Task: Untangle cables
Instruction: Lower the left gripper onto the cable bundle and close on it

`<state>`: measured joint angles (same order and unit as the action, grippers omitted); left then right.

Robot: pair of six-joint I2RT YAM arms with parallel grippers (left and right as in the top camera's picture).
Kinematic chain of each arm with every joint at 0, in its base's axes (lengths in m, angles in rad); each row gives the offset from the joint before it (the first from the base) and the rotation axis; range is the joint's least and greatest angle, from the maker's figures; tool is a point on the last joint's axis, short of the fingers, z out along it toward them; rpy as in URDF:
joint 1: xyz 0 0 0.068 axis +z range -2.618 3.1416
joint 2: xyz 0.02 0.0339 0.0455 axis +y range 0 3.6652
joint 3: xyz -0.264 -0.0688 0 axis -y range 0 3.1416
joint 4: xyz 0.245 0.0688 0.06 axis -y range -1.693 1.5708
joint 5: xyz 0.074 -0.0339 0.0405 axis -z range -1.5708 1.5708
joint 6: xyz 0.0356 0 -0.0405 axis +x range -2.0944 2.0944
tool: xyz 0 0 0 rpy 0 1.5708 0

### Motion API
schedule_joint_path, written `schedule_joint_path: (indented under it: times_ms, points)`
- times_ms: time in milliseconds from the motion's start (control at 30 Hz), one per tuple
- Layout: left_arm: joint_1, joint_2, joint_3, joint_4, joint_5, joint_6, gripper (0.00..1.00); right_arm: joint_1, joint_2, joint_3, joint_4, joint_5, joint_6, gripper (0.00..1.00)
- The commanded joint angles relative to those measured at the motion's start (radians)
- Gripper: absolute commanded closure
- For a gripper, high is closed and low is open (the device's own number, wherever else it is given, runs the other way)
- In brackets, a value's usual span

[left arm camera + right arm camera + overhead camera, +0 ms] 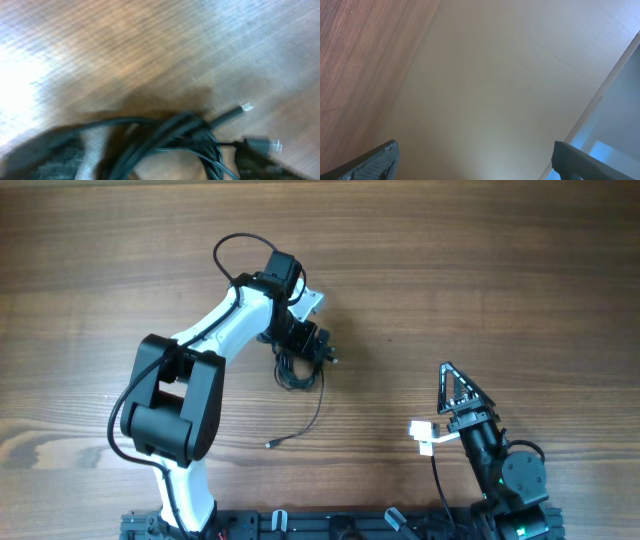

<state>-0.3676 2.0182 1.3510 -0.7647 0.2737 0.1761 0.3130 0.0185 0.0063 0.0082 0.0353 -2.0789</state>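
Observation:
Next, I back off with my left gripper and pinch one side of the cable loop (pixel 140 149), because its fingers are around the whole pile of cables, with a plug end at one finger.
The cables (pixel 293 372) are thin black wires bunched in a small knot on the wooden table, just below my left gripper (pixel 312 350). One strand trails down and left to a tiny plug (pixel 270 444). In the left wrist view the bunch (pixel 190 132) lies close up and blurred between the two fingers of my left gripper (pixel 150 167), which stand wide apart on either side of it. Two plug ends (pixel 246 106) poke out to the right. My right gripper (pixel 447 370) is open and empty, far from the cables, and its wrist view (pixel 475 160) shows brown wood and a pale surface.
The left arm's own thicker black cable (pixel 235 250) loops above its wrist. A white clip (pixel 423 435) sticks out of the right arm. A black rail (pixel 330 525) runs along the table's front edge. Bare wood (pixel 480 270) lies around the cables.

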Motion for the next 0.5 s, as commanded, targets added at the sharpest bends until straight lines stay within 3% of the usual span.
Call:
schedule_joint_path:
  times_ms: [0,33,100,267,467]
  points:
    - [0.005,0.024,-0.009,0.003,-0.147,0.007,0.89,0.004,-0.005,-0.001,0.003,0.009,-0.042,0.0]
    - [0.005,0.024,-0.01,-0.004,-0.166,0.006,0.96,0.004,-0.005,-0.001,0.003,0.009,-0.042,0.0]
    - [0.005,0.024,-0.01,-0.014,-0.167,-0.014,0.96,0.004,-0.005,-0.001,0.003,0.009,-0.042,0.0]
    - [0.006,0.017,-0.01,-0.091,-0.168,-0.38,0.96,0.004,-0.005,-0.001,0.003,0.009,-0.042,0.0]
    - [0.006,-0.144,0.0,-0.142,-0.214,-0.389,0.95,0.004,-0.005,-0.001,0.003,0.009,-0.042,0.0]
